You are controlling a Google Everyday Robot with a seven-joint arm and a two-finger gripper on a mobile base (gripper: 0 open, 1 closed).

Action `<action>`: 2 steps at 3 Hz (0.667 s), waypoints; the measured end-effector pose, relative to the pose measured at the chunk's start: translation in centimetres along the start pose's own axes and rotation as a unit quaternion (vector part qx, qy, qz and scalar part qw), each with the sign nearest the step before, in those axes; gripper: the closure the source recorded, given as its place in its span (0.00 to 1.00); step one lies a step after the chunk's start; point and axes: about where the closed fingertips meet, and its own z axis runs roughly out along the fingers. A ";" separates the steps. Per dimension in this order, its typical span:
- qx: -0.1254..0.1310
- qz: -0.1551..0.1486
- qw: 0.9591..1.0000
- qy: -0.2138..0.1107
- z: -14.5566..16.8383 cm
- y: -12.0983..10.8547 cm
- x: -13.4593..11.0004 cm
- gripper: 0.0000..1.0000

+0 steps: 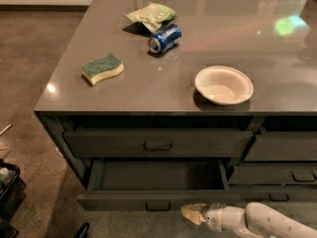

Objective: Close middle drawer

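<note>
The middle drawer, now pulled out of the cabinet, will be let go by my gripper when its front is flush with the grey cabinet, just below the shut drawer (158,174).
The middle drawer (124,201) is pulled out of the grey cabinet, below a shut drawer (157,144). Its flat dark grey front faces me, with a small dark pull handle (158,207) at the centre. Its long shallow tray (157,175) shows nothing inside. My gripper (193,213), with a tan tip on a white arm, comes in from the bottom right. It is low, just right of the handle and close to the lower edge of the drawer front. I cannot tell whether it touches the front.
On the grey countertop (148,90) lie a green-and-yellow sponge (102,68), a blue can (165,37) on its side, a green snack bag (152,15) and a white bowl (224,85). More drawers (282,148) sit to the right. A dark bin (7,192) stands on the floor at left.
</note>
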 end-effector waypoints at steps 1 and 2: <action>0.008 -0.024 1.000 -0.017 1.7 -0.8 -1.4 1.00; 0.024 -0.056 0.997 -0.046 4.1 -2.0 -4.3 1.00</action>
